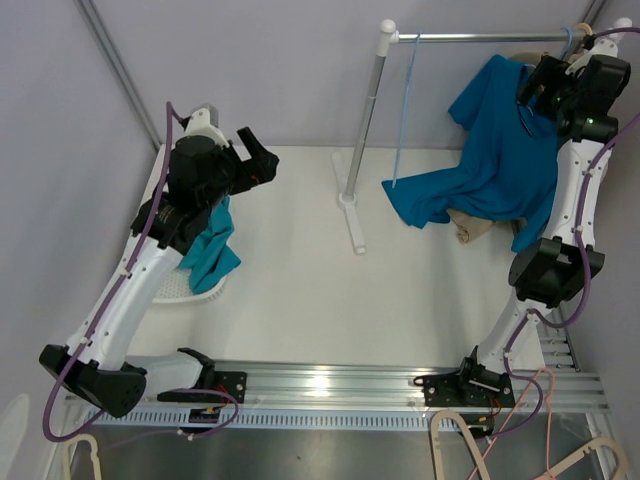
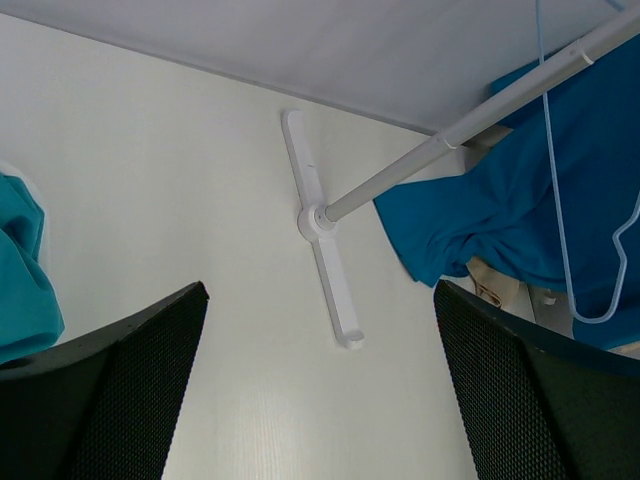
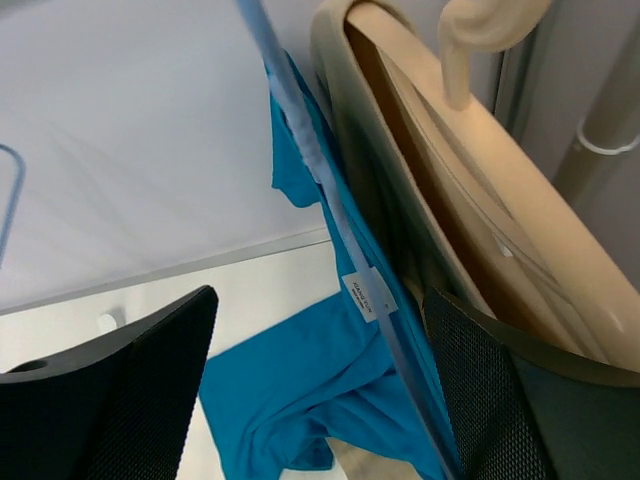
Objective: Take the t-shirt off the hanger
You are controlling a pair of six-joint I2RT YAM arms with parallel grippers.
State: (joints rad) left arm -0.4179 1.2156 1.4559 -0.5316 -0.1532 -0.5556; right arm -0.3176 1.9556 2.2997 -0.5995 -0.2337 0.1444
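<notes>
My right gripper will grab the t-shirt's hanger by its neck (image 3: 311,152) and lift it off the bar first, because that hanger is crowded against the beige hanger.
A blue t-shirt (image 1: 500,150) hangs from a pale blue hanger (image 3: 290,110) at the right end of the rack's bar (image 1: 480,38). Its lower part is draped onto the table. My right gripper (image 1: 540,85) is at the shirt's collar. In the right wrist view the right gripper (image 3: 320,295) is open, with the collar and its white label (image 3: 368,295) between the jaws, close to the right finger. The shirt (image 3: 290,400) falls below. My left gripper (image 1: 262,160) is open and empty over the left of the table, and it looks toward the shirt (image 2: 500,220).
An empty pale blue wire hanger (image 1: 405,110) hangs on the bar. The rack's pole (image 1: 370,110) and foot (image 1: 352,215) stand mid-table. A beige hanger (image 3: 470,200) sits behind the shirt. Beige cloth (image 1: 470,225) lies under the shirt. Teal cloth (image 1: 210,250) lies in a white basket (image 1: 175,290) at the left.
</notes>
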